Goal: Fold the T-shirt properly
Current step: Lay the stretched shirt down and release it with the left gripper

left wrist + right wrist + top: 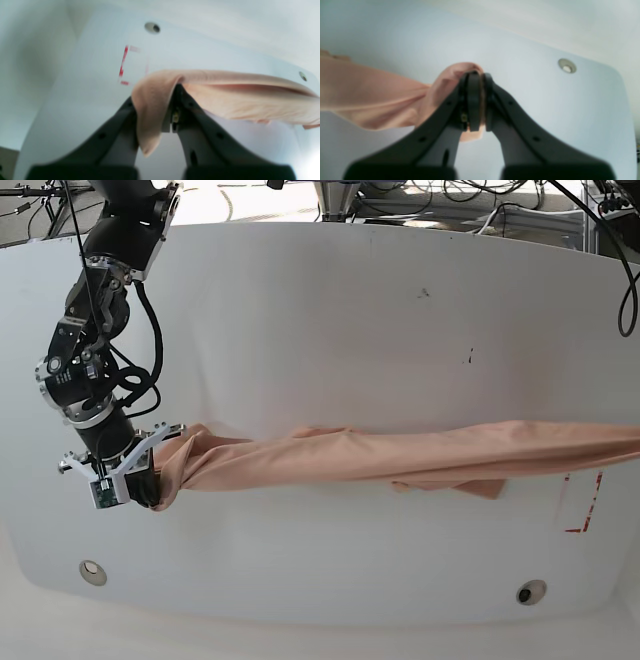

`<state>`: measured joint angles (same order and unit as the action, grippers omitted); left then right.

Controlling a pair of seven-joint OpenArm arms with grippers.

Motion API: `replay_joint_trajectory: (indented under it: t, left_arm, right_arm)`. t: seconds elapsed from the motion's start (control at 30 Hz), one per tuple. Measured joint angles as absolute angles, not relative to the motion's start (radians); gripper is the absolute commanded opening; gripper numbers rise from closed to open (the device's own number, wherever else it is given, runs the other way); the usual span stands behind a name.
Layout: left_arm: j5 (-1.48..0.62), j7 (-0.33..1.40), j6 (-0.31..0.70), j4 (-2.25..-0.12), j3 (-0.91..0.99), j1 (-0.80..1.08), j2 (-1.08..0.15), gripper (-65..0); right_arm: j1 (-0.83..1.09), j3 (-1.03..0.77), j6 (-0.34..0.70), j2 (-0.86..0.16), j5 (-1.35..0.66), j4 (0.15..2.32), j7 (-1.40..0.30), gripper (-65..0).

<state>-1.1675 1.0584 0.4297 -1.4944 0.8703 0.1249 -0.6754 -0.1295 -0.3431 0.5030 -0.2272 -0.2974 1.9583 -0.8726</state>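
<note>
The T-shirt end in my left gripper will be let go near the white table's edge [600, 310] closest to my base, not out by the red tape marks.
The salmon-pink T-shirt [400, 455] is pulled out into a long, bunched band across the white table [350, 330], running off the right edge of the base view. At its left end my right gripper [150, 485] is shut on a bunch of the cloth. In the right wrist view the dark fingers of the right gripper [476, 76] pinch a fold, and the T-shirt [370, 95] trails off to the left. In the left wrist view my left gripper [175, 87] is shut on the other end, with a flap of the T-shirt [237, 100] draped over one finger. The left arm is outside the base view.
Red tape corner marks [585, 505] lie on the table near the shirt's right end, also visible as red tape marks [123, 63] beyond the left gripper. Round holes [92, 570] [530, 591] sit near the table's front edge. Cables and frames line the far edge.
</note>
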Motion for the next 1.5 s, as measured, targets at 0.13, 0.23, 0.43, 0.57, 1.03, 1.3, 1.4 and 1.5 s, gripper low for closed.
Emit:
replay_joint_trajectory:
  t: [0.13, 0.23, 0.43, 0.57, 1.03, 1.3, 1.4, 1.5]
  left_arm:
    - [-1.172, 1.062, 0.436, -1.499, 0.873, 0.239, -0.666, -65.0]
    - [-1.176, 1.058, 0.437, -1.503, 0.907, 0.299, -0.643, -65.0]
    - [-1.175, 1.058, 0.437, -1.504, 0.963, 0.413, -0.624, -65.0]
    - [-1.176, 1.055, 0.435, -1.507, 0.958, 0.463, -0.628, -65.0]
    - [-1.18, 1.049, 0.439, -1.509, 0.958, 0.577, -0.63, -65.0]
    - [-1.18, 1.061, 0.439, -1.51, 0.957, 0.62, -0.63, -47.2]
    - [-1.179, 1.111, 0.437, -1.511, 0.957, 0.626, -0.63, -33.1]
    - [-1.176, 1.168, 0.435, -1.511, 0.957, 0.626, -0.628, -25.7]
  right_arm:
    - [-0.047, -0.386, 0.506, -0.198, -0.363, 1.975, -0.866, -65.0]
    - [0.001, -0.423, 0.506, -0.197, -0.389, 1.973, -0.87, -65.0]
    - [0.069, -0.465, 0.499, -0.199, -0.418, 1.971, -0.868, -65.0]
    - [0.099, -0.471, 0.502, -0.192, -0.426, 1.971, -0.865, -65.0]
    - [0.208, -0.48, 0.499, -0.16, -0.423, 1.97, -0.866, -65.0]
    - [0.215, -0.491, 0.499, -0.158, -0.423, 1.97, -0.865, -65.0]
    - [0.213, -0.491, 0.499, -0.159, -0.423, 1.97, -0.865, -65.0]
    - [0.211, -0.49, 0.499, -0.159, -0.421, 1.97, -0.865, -65.0]
